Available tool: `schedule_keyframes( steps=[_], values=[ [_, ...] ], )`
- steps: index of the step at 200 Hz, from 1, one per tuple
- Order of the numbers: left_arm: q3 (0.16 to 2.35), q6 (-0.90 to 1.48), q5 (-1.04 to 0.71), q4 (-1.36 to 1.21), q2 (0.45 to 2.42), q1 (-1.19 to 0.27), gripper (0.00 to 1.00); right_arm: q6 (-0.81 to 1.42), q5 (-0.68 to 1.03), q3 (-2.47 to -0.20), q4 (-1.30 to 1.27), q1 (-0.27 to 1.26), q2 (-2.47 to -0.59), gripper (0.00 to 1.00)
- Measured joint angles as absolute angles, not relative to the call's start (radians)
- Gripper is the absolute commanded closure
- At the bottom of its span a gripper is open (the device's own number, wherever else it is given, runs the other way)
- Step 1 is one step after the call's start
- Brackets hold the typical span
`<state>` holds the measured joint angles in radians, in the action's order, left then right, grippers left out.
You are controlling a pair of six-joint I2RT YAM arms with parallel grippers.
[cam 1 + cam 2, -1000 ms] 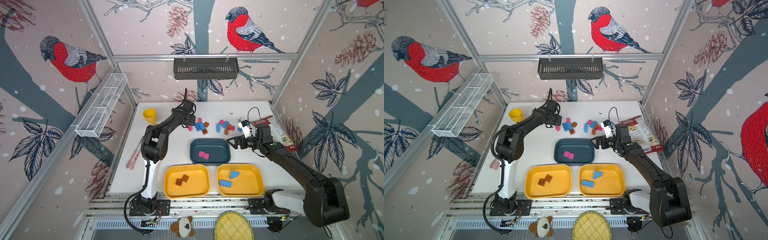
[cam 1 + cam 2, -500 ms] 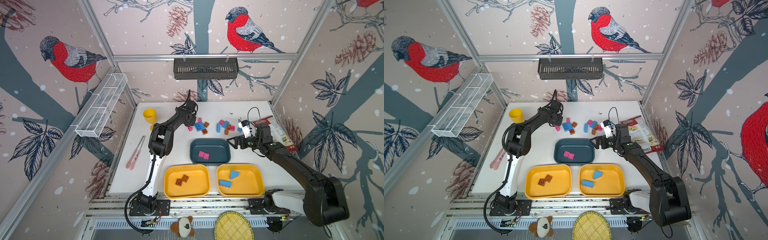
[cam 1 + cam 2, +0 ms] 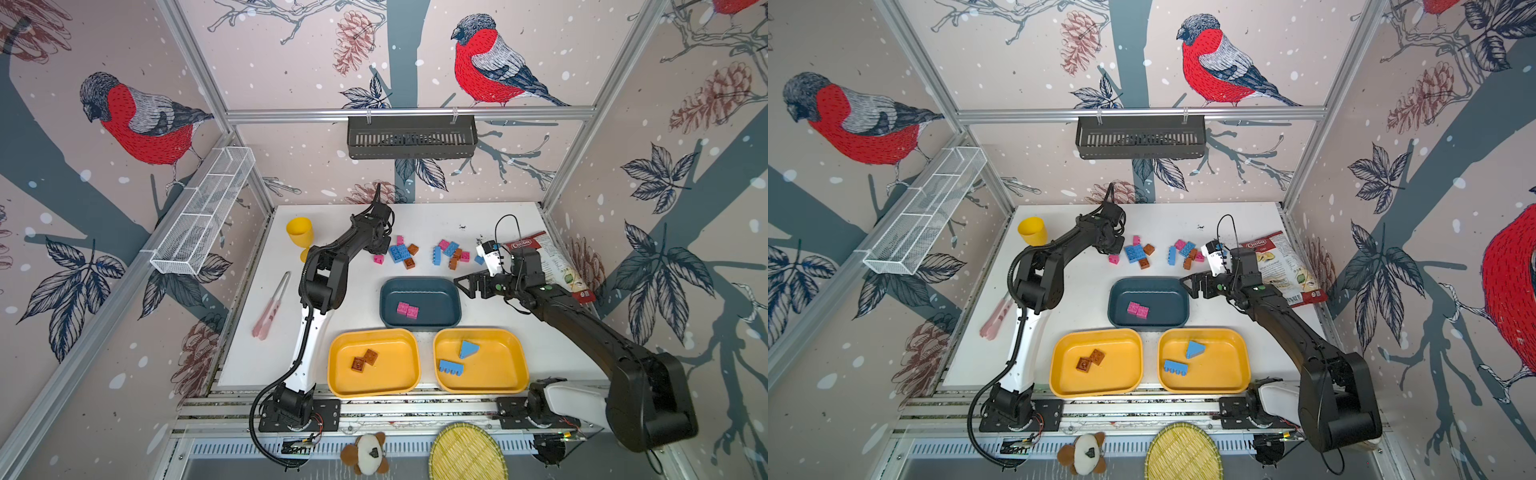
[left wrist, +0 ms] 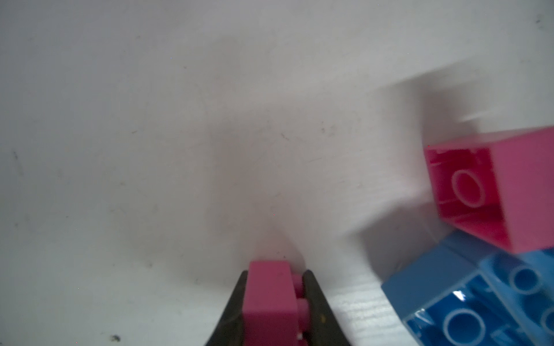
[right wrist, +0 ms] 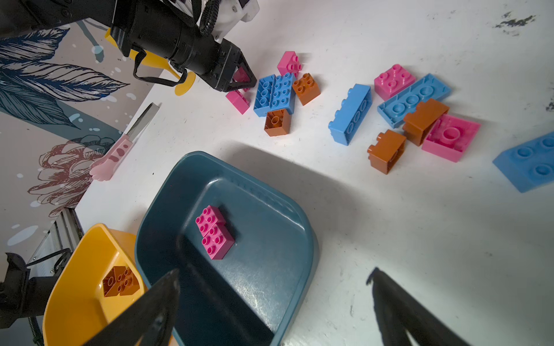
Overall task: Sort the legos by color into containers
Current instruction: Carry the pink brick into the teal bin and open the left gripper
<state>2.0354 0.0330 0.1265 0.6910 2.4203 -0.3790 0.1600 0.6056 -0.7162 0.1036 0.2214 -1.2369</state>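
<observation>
I will drop the pink lego with my left gripper in the teal container (image 3: 400, 301), just behind the pink legos lying there.
My left gripper (image 3: 376, 248) is at the back of the table, shut on a pink lego (image 4: 266, 299) at the left end of a loose cluster. Another pink lego (image 3: 378, 259) lies just behind it to the right, beside a blue one (image 3: 400, 252). A second cluster (image 3: 451, 254) of pink, blue and brown legos lies further right. The teal container (image 3: 419, 284) holds two pink legos (image 3: 407, 310). One yellow container (image 3: 372, 334) holds brown legos (image 3: 364, 360), the other (image 3: 478, 333) blue ones (image 3: 468, 348). My right gripper (image 3: 467, 286) hangs open and empty over the teal container's right rim.
A yellow goblet (image 3: 300, 235) stands at the back left. Pink-handled tongs (image 3: 272, 307) lie along the left edge. A chips bag (image 3: 552, 262) lies at the right edge behind my right arm. A black basket (image 3: 411, 137) hangs on the back wall.
My left gripper has closed on the pink lego, and that arm's elbow has swung in towards the table. The right arm has not moved.
</observation>
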Motion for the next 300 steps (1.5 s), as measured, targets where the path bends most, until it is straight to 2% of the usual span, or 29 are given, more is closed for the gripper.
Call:
schedule_keyframes(
  steps=[47, 77, 157, 206, 217, 272, 300],
  values=[
    [2.052, 0.029, 0.116, 0.727, 2.402, -0.376, 0.82, 0.157, 0.606, -0.720, 0.103, 0.220, -1.238, 0.01],
    [2.011, 0.051, 0.070, 0.753, 2.294, -0.383, 0.82, 0.157, 0.606, -0.724, 0.104, 0.220, -1.240, 0.00],
    [1.631, 0.101, -0.149, 0.762, 1.862, -0.559, 0.82, 0.144, 0.607, -0.735, 0.108, 0.195, -1.238, 0.01],
    [1.388, 0.168, -0.260, 0.720, 1.724, -0.632, 0.81, 0.128, 0.611, -0.741, 0.126, 0.186, -1.224, 0.01],
    [1.355, 0.187, -0.268, 0.708, 1.723, -0.641, 0.78, 0.128, 0.612, -0.741, 0.127, 0.186, -1.222, 0.00],
    [1.350, 0.211, -0.241, 0.691, 1.750, -0.643, 0.43, 0.128, 0.618, -0.739, 0.130, 0.186, -1.203, 0.01],
    [1.435, 0.202, -0.171, 0.713, 1.772, -0.632, 0.39, 0.128, 0.618, -0.734, 0.130, 0.186, -1.197, 0.00]
  ],
)
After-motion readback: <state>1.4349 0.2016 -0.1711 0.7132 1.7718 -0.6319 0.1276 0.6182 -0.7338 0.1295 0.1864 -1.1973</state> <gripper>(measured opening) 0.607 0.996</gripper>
